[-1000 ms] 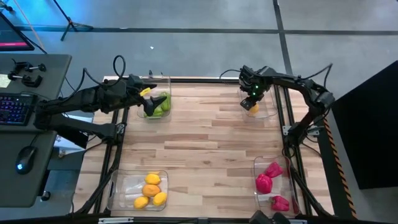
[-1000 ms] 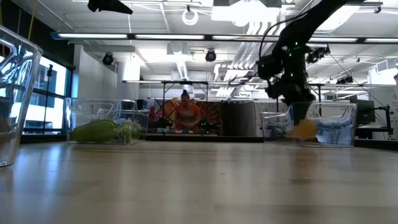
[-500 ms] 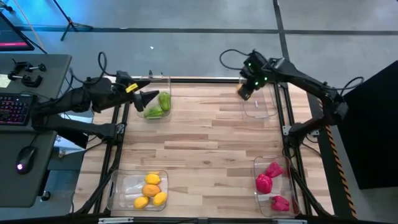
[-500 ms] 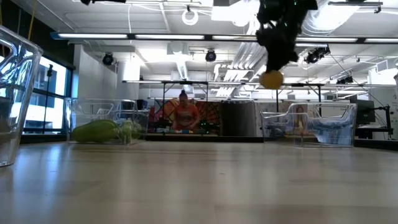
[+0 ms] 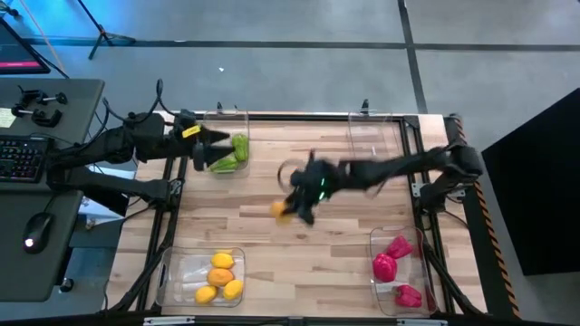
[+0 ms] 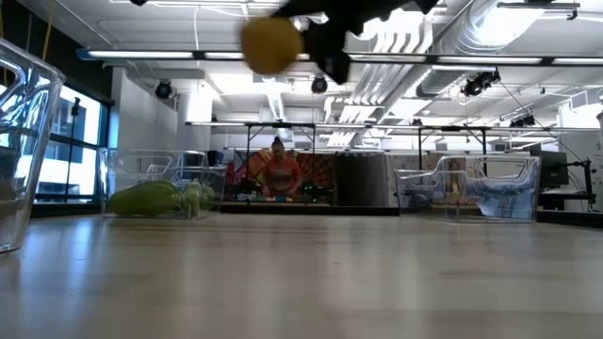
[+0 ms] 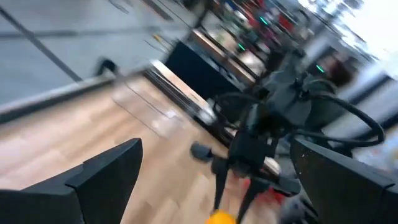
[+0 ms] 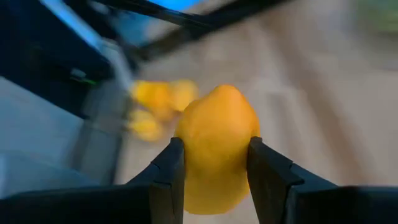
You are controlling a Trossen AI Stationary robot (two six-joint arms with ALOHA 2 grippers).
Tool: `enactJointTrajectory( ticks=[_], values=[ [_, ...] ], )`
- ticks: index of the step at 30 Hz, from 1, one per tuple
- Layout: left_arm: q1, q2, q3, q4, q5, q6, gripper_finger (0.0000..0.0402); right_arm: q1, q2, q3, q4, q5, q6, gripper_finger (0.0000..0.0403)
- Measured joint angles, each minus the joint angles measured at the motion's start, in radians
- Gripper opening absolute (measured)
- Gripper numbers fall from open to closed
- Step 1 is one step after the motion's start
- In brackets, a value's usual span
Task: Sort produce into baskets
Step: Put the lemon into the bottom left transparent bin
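The orange-yellow fruit, still high over the table's middle, will be let go by my right gripper against the orange piece in the bin (image 5: 230, 277) (image 8: 166, 117), between the yellow pieces.
My right gripper (image 5: 288, 211) is over the table's middle, shut on an orange-yellow toy fruit (image 8: 216, 146), which also shows high above the table in the low view (image 6: 270, 44). My left gripper (image 5: 217, 149) is open and empty at the far left bin (image 5: 237, 116), which holds green produce (image 5: 231, 154). The near left bin (image 5: 172, 272) holds several yellow and orange pieces (image 5: 220, 275). The near right bin (image 5: 382, 240) holds magenta-red pieces (image 5: 391, 264). The far right bin (image 5: 376, 145) looks empty. My right gripper pinches the orange-yellow fruit by its two opposite sides (image 8: 186, 149) between its two fingers (image 8: 169, 171). The fruit's rounded end sticks out past the fingertips. It is lifted clear of the table.
Bare wooden table lies between the four bins. A desk with a keyboard (image 5: 20, 156) and mouse (image 5: 33, 237) stands beyond the table's left edge. A person (image 6: 281, 174) sits in the room behind the table.
My right gripper has lifted the orange-yellow fruit out of the far right bin and carried it toward the table's left and near edges, to above the table's middle. My left gripper has drawn back a little from the green produce toward the left edge.
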Motion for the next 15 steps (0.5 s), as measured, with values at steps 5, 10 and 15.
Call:
enactJointTrajectory(
  ticks=[5,10,15],
  values=[
    [-0.001,-0.020,0.000,-0.051,0.141,0.016,0.0395,0.161,0.170,0.029,0.332,0.083,0.217,0.0113],
    [-0.016,-0.039,0.000,-0.073,0.160,0.080,0.0395,0.256,0.344,0.178,0.392,0.220,0.299,0.0114],
    [-0.028,-0.046,0.000,-0.063,0.160,0.086,0.0395,0.295,0.502,0.380,0.384,0.242,0.307,0.0114]
  ],
)
